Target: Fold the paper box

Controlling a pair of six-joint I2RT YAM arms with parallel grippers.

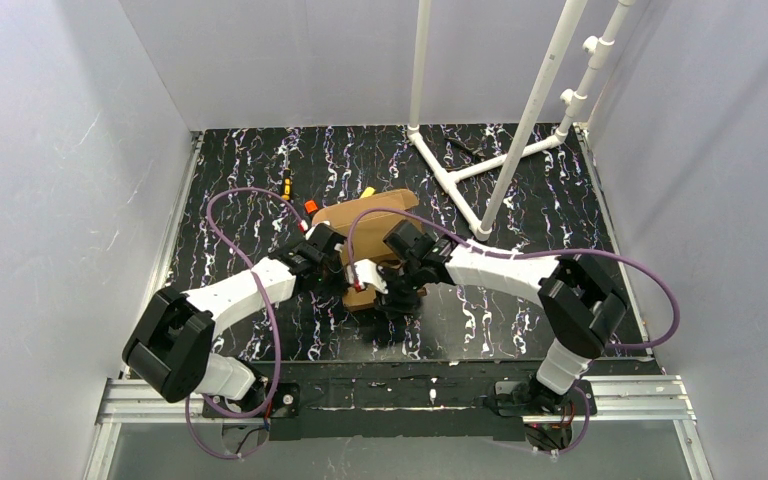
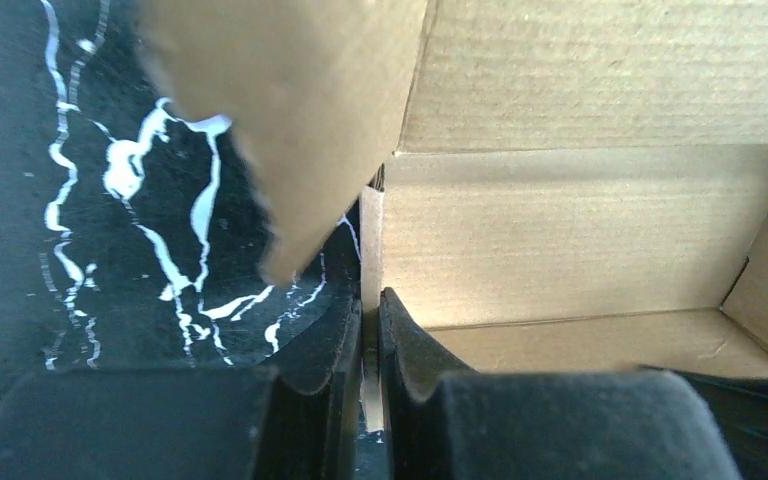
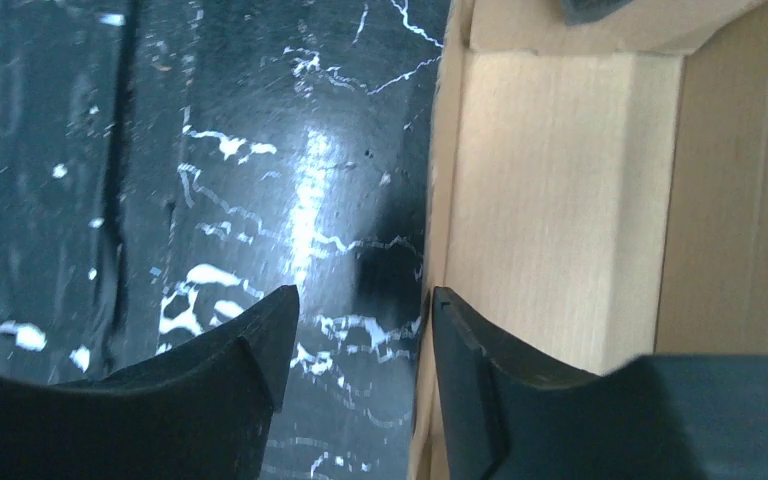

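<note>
I hold the edge of the box's upright side with my left gripper while the box's loose flap hangs over the mat, so it should back off and take that flap (image 2: 295, 160).
The paper box (image 1: 370, 212) is brown corrugated cardboard, partly raised, lying mid-table between both arms. In the left wrist view my left gripper (image 2: 370, 325) is shut on the edge of one upright wall of the box (image 2: 580, 230), and a loose flap (image 2: 290, 100) hangs above the mat. My right gripper (image 3: 360, 300) stands open. One of its fingers (image 3: 480, 370) lies against the inner face of another box wall (image 3: 550, 200), and the other hangs over the mat outside. In the top view the left gripper (image 1: 350, 274) is at the box's left side and the right gripper (image 1: 394, 288) at its near side.
A white pipe frame (image 1: 480, 170) stands at the back right of the black marbled mat (image 1: 520, 300). Small orange (image 1: 311, 207) and yellow (image 1: 367, 190) items lie just behind the box. Grey walls enclose the table on three sides.
</note>
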